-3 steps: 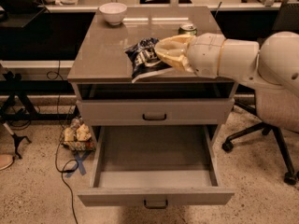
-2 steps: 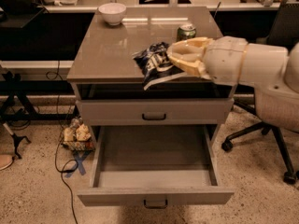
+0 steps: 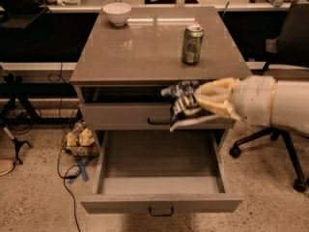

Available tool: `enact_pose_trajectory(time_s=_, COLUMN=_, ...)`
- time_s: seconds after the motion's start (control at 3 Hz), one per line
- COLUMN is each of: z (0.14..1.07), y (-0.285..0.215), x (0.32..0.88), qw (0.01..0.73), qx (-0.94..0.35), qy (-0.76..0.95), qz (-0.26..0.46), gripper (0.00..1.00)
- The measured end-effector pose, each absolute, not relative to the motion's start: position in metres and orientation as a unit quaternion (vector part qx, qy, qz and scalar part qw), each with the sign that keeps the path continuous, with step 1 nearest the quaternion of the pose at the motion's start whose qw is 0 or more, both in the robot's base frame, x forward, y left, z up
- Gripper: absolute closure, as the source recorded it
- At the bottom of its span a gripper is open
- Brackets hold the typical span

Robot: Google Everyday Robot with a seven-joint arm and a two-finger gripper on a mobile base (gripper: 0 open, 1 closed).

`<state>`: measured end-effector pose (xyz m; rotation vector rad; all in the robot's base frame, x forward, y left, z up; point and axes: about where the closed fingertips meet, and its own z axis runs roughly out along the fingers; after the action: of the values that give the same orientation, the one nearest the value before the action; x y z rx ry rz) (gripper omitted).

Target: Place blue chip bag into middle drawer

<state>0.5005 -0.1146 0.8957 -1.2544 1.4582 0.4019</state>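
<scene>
My gripper is going to release the blue chip bag on the middle drawer's grey bottom near its front panel (image 3: 160, 166), behind the handle of the drawer.
The blue chip bag (image 3: 181, 103), crinkled dark blue with white lettering and a whitish lower edge, hangs in the air in front of the cabinet's upper drawer front. My gripper (image 3: 199, 104) comes in from the right on a white arm and is shut on the bag's right side with its cream fingers (image 3: 212, 98). The middle drawer (image 3: 159, 178) is pulled wide open below the bag, with a flat grey floor and a small dark bar handle on its front panel. The bag is above the drawer's back right part, off the countertop.
A green drink can (image 3: 192, 44) and a white bowl (image 3: 117, 13) stand on the cabinet top (image 3: 145, 47). The shut upper drawer (image 3: 125, 115) is behind the bag. An office chair (image 3: 289, 57) is at right. Cables and a crumpled bag (image 3: 79, 139) lie on the floor at left.
My gripper has carried the chip bag off the cabinet top, forward and down, so it now hangs in front of the upper drawer above the open middle drawer.
</scene>
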Motion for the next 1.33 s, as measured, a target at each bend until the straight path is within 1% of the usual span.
enact_pose_trajectory(time_s=0.33, z=0.839, y=-0.121, x=0.501, qw=0.508, qx=-0.528, qy=0.654, qz=0.190, gripper=1.00)
enact_pose_trajectory(time_s=0.67, z=0.839, y=-0.121, x=0.501, qw=0.508, qx=-0.528, qy=0.654, qz=0.190, gripper=1.00)
enact_pose_trajectory(time_s=1.33, z=0.743, y=-0.084, x=0.518, qw=0.456, qx=-0.540, qy=0.662, qz=0.249, gripper=1.00)
